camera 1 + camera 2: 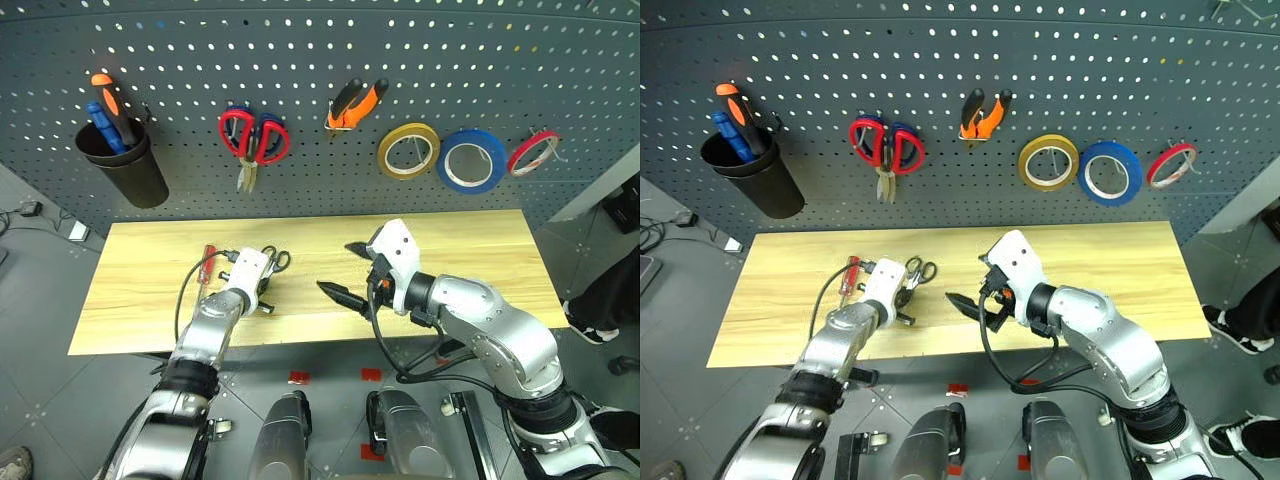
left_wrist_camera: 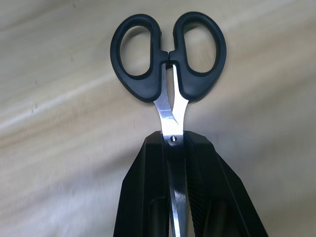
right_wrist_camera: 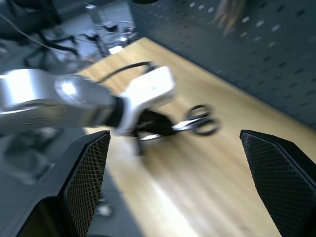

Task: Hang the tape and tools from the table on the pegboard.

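The small black-handled scissors, now held low over the table, will be released by my left gripper on the hook (image 1: 248, 146) in front of the red-handled scissors.
My left gripper (image 2: 174, 143) is shut on the steel blades of the small black-handled scissors (image 2: 168, 54), just past the pivot. The scissors' handles point away from it, low over the table (image 1: 480, 250). The red-handled screwdriver (image 1: 208, 263) lies on the wood just left of that gripper. My right gripper (image 1: 348, 272) hangs open above the table's middle, with nothing between its fingers. On the pegboard (image 1: 300, 50) the orange-and-black pliers (image 1: 356, 104) and the blue tape (image 1: 470, 160) hang from hooks.
A black cup (image 1: 125, 165) with screwdrivers hangs at the pegboard's left. Red-handled scissors (image 1: 253, 138), a yellow roll (image 1: 408, 150) and a thin red roll (image 1: 533, 152) also hang there. The table's right half is bare wood.
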### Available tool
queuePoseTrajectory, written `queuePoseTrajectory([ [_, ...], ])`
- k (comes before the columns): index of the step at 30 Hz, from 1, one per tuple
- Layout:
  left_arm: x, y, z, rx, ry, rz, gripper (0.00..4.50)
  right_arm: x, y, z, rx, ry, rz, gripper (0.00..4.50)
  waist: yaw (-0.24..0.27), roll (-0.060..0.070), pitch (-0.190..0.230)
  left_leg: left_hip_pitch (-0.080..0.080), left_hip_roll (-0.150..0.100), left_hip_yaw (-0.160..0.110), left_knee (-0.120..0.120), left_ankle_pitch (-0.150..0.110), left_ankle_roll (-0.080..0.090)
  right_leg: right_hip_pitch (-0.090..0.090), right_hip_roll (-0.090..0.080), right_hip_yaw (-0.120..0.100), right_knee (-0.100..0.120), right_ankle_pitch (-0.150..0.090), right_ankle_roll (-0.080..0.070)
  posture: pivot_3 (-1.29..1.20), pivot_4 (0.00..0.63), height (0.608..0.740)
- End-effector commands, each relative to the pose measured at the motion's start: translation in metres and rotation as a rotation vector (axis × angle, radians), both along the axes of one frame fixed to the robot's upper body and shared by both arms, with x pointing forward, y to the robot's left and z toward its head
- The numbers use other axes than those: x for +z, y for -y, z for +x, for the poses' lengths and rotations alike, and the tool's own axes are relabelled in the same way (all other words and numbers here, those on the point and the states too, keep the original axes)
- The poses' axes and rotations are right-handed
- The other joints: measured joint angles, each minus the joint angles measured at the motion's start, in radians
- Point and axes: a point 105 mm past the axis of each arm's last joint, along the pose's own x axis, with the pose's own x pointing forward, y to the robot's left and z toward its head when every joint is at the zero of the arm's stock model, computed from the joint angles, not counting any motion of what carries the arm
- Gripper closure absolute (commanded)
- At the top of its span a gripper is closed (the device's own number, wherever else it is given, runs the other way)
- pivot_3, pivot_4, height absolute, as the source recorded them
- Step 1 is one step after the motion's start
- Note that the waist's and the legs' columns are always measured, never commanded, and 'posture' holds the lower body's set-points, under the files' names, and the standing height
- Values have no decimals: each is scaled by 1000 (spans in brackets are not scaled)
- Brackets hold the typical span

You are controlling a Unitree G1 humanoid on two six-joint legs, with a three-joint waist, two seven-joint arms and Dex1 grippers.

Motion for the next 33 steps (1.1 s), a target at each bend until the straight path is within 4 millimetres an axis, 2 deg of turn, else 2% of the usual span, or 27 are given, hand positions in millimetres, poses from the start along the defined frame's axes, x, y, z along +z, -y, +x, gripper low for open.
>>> queuePoseTrajectory([
  [1, 60, 17, -4, -113, 288, 41, 4325, 33, -4, -6, 15, 220, 18, 0, 4, 0, 0, 0, 0, 0, 0, 0, 0, 0, 0, 0, 0, 0, 0, -115, 293, 740],
  [4, 95, 27, -21, -164, 468, 52, 4325, 43, -8, -13, 72, 336, 0, 0, 13, 0, 0, -1, -1, -1, 0, 0, 0, 1, -1, 0, -1, 0, 0, -112, 293, 740],
  [7, 124, 25, -38, -145, 624, 64, 4325, 48, -11, -16, 86, 377, 39, 0, 13, 0, 0, 0, -1, -1, 1, 0, 1, 1, -1, 0, -1, 0, 0, -108, 291, 740],
  [11, 157, 23, -54, -114, 791, 105, 4325, 53, -11, -17, 112, 413, 54, 0, 10, 0, 0, 0, 0, -1, 0, 0, 1, 1, 0, -1, -1, 0, 0, -97, 289, 740],
  [14, 175, 20, -58, -76, 873, 132, 4325, 54, -10, -16, 116, 423, 61, 0, 11, 0, 0, 0, -1, -1, 1, 0, 1, 1, 0, -1, 0, 0, 0, -89, 286, 740],
  [17, 183, 16, -54, -33, 892, 138, 4325, 58, -9, -11, 104, 432, 78, 0, 11, 0, 0, 0, -1, -1, 1, 0, 1, 1, 0, -1, 0, 0, 0, -86, 286, 740],
  [26, 195, 30, -29, -66, 899, 141, 4325, 71, -10, 0, 75, 445, 127, 0, 11, 0, 0, 0, -1, -1, 1, 0, 1, 1, 0, -1, 0, 0, 0, -99, 286, 740],
  [33, 193, 19, -24, -7, 895, 153, 4325, 77, -8, 6, 58, 443, 143, 0, 8, 0, 0, -1, -1, -1, 1, 0, 1, 1, 0, -1, 0, 0, 0, -106, 286, 740],
])
